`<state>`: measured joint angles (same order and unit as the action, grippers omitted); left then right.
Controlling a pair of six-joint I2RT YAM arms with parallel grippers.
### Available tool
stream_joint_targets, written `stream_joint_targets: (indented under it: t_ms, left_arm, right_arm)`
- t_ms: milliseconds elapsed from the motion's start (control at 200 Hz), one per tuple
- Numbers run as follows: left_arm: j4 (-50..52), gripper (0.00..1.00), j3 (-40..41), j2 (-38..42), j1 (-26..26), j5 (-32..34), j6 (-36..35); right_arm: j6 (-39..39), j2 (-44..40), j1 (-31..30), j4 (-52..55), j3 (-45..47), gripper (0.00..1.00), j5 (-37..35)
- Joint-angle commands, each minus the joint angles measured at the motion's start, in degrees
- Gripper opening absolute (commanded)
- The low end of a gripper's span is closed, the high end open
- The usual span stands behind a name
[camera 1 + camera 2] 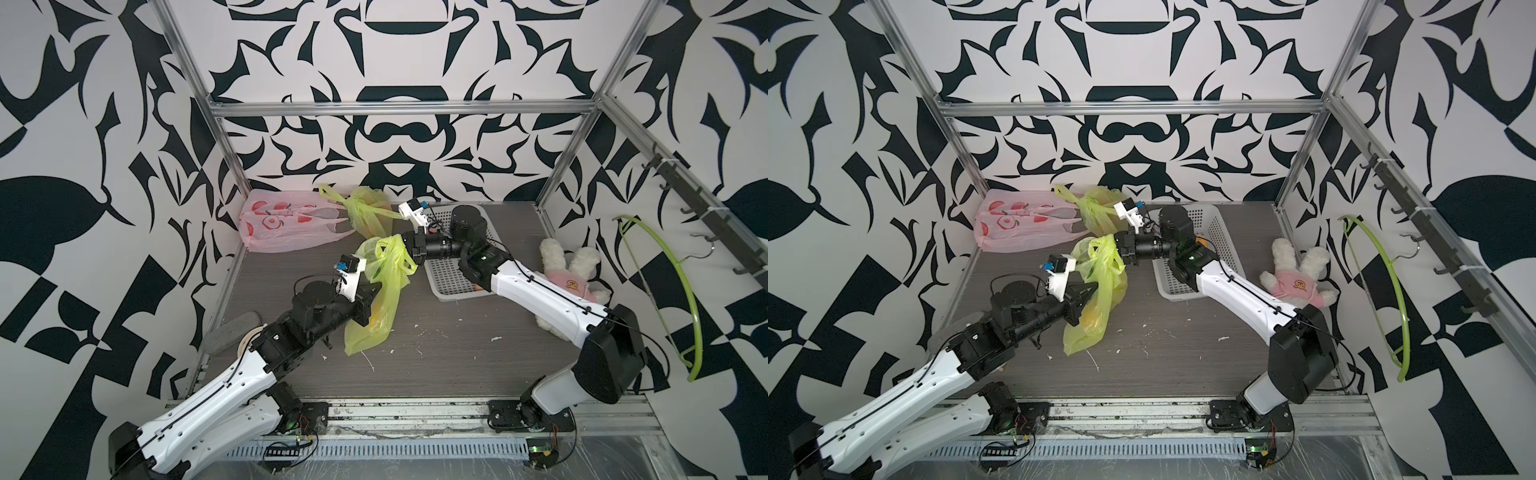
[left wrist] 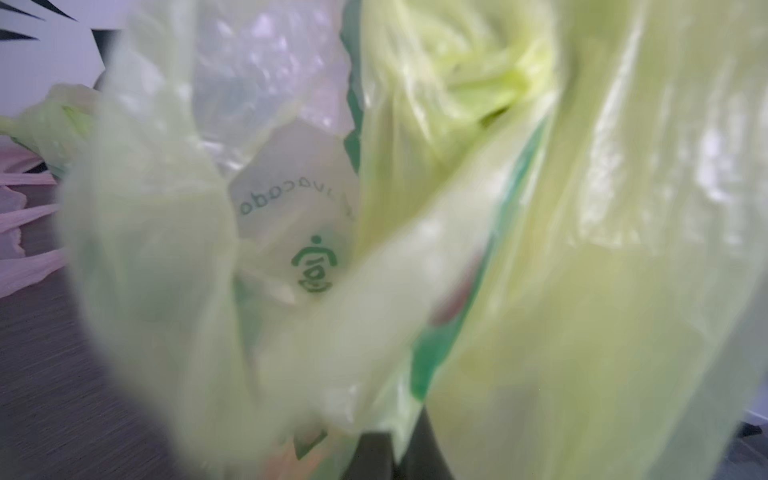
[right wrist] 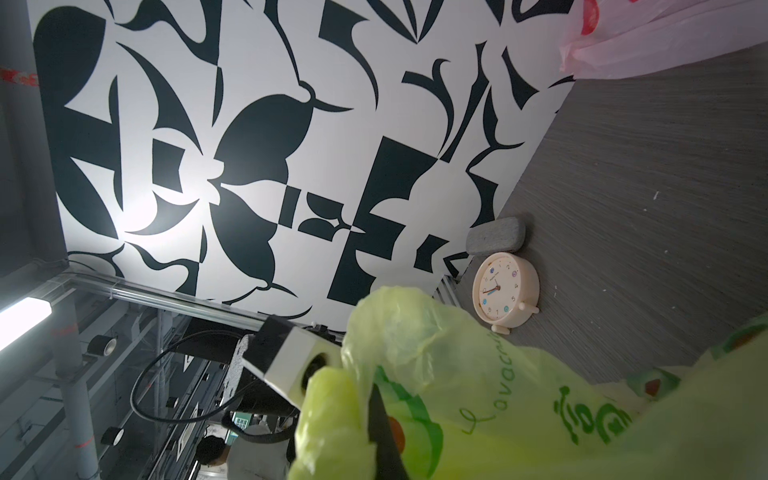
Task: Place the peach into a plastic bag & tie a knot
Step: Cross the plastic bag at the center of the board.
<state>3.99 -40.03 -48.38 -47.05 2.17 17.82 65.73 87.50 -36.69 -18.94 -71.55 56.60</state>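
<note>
My left gripper is pinching the middle of the bag, below the bag's handle end in my right gripper, so next my left gripper opens and grabs the bag's upper end (image 1: 389, 249).
A yellow-green plastic bag (image 1: 382, 291) (image 1: 1096, 291) hangs in mid-table, stretched between my two grippers. Low in the bag an orange-yellow lump shows through the film, the peach (image 1: 376, 319) (image 1: 1093, 318). My left gripper (image 1: 376, 289) (image 1: 1094, 289) is shut on the bag's middle part from the left. My right gripper (image 1: 409, 254) (image 1: 1124, 254) is shut on the bag's upper handle end. In the left wrist view the bag (image 2: 457, 208) fills the picture and the dark fingers (image 2: 374, 457) pinch a fold. In the right wrist view a dark finger (image 3: 380, 432) is wrapped in bag film (image 3: 478, 386).
A pink printed bag (image 1: 282, 226) and a second yellow-green bag (image 1: 368, 210) lie at the back. A white basket (image 1: 453, 278) sits under the right arm, a plush toy (image 1: 561, 274) beside it. A clock (image 3: 505, 291) and a grey pad (image 3: 494, 239) stand by the left wall. A green hanger (image 1: 685, 299) hangs at right.
</note>
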Motion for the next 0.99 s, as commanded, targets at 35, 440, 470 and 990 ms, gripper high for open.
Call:
stream_joint_targets:
  t_ms: [35,440,470,990]
  left_arm:
    - [-1.0,0.00,-1.9,-6.2,0.1,-4.3,1.6]
    - [-8.1,0.00,7.3,2.0,0.2,13.8,5.7]
    - [-7.8,0.00,7.5,3.0,0.2,14.3,5.7]
    - [-9.1,0.00,3.6,-3.7,0.6,7.3,6.4]
  right_arm:
    - [3.5,0.3,-1.5,-6.9,-3.8,0.00,0.9]
    - [22.4,2.9,-1.4,-26.3,-1.8,0.00,-1.5]
    - [22.4,2.6,-1.4,-26.3,-1.5,0.00,-1.8]
    - [34.3,5.4,-0.3,-38.9,-2.6,0.00,-7.1]
